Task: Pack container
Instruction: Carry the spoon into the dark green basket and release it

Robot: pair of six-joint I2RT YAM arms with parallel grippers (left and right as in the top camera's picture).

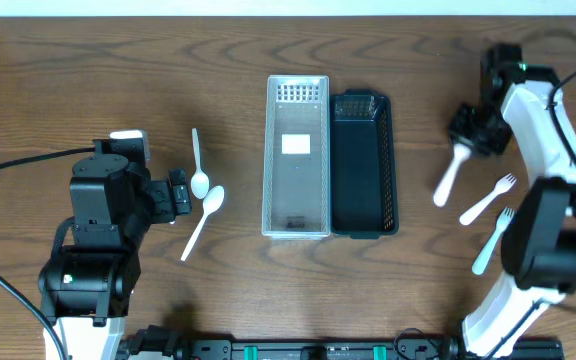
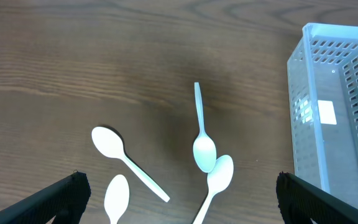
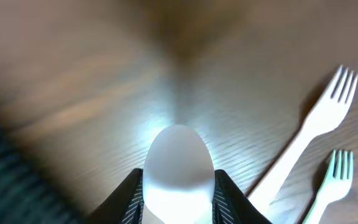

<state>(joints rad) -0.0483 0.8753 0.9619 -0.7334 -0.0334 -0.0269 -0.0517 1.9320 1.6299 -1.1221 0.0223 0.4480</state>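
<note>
The robot's right gripper needs to release the white spoon on the middle of the black basket's bottom [image 1: 357, 186].
A white perforated basket [image 1: 270, 160] and a black basket [image 1: 392, 170] stand side by side at the table's centre. My left gripper [image 1: 180, 195] is open and empty beside two white spoons [image 1: 198, 165] [image 1: 205, 215]. In the left wrist view its jaws [image 2: 179, 208] straddle several white spoons [image 2: 201, 134] [image 2: 216, 180] [image 2: 126, 162] [image 2: 115, 198], and the white basket [image 2: 334, 112] is at the right. My right gripper [image 1: 465, 140] is shut on a white spoon [image 1: 448, 178] [image 3: 179, 162], whose bowl sits between the jaws, lifted clear of the table.
Two forks lie right of the baskets, a white one [image 1: 488, 198] [image 3: 309, 130] and a pale green one [image 1: 493, 240] [image 3: 331, 180]. A white label [image 1: 296, 144] shows inside the white basket. The right arm's body [image 1: 548, 230] stands over the right edge.
</note>
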